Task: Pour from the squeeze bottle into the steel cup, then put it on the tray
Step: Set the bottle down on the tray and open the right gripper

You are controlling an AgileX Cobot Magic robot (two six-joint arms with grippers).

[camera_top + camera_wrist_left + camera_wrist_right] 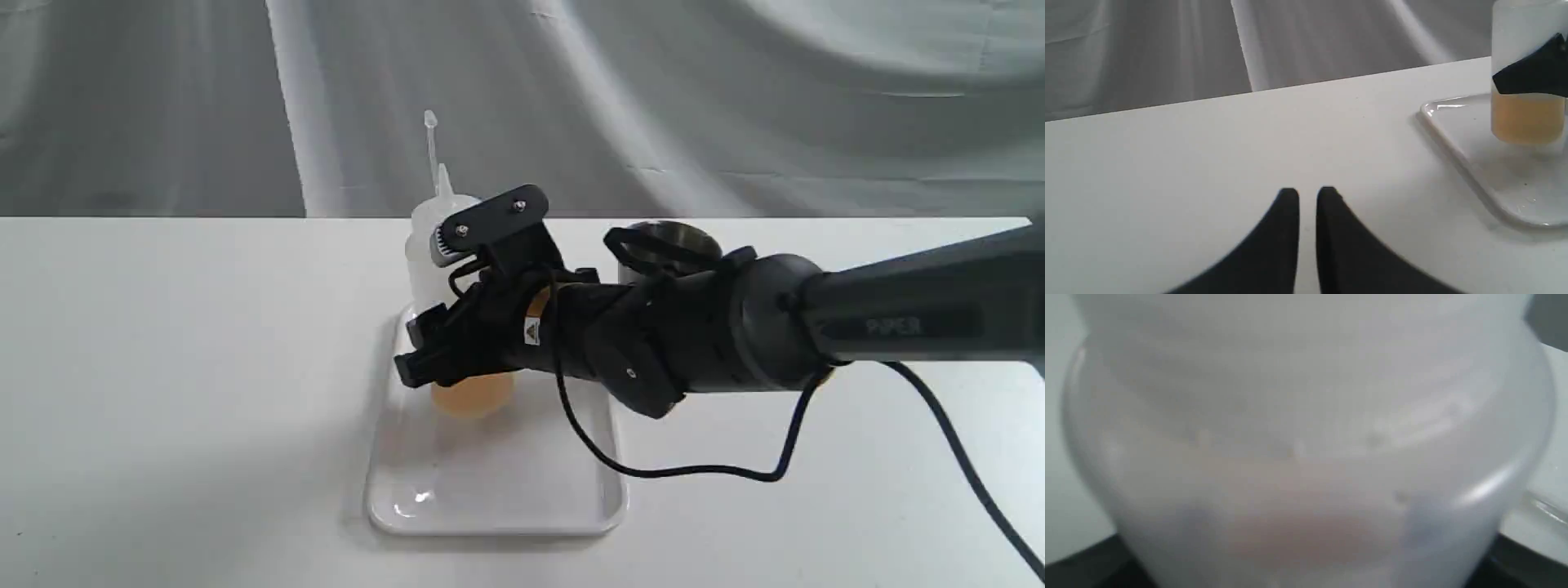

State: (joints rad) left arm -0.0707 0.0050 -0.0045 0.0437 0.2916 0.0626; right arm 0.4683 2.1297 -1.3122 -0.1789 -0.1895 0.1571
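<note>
Next, my right gripper lowers and lets go of the squeeze bottle, now upright just above the tray, so that it rests midway [465, 429] along the white tray, toward the rim opposite my arm.
The squeeze bottle [429, 245] is held upright just above the white tray, about midway along the tray [490, 490], amber liquid in the bottle's lower part and its nozzle pointing up. My right gripper [445, 347] reaches in from the right and is shut on the bottle's middle; one finger crosses the front, the other is hidden behind. The bottle [1306, 437] fills the right wrist view. The steel cup [671, 238] stands behind the right arm, mostly hidden, only its rim showing. My left gripper [1308, 192] hovers over bare table left of the tray [1474, 163], shut with nothing in it, away from the bottle [1523, 118].
A black cable [694, 469] hangs from the right arm and loops over the table near the tray's right rim. The table's far edge [163, 217] meets a grey cloth backdrop. The near half of the tray holds nothing.
</note>
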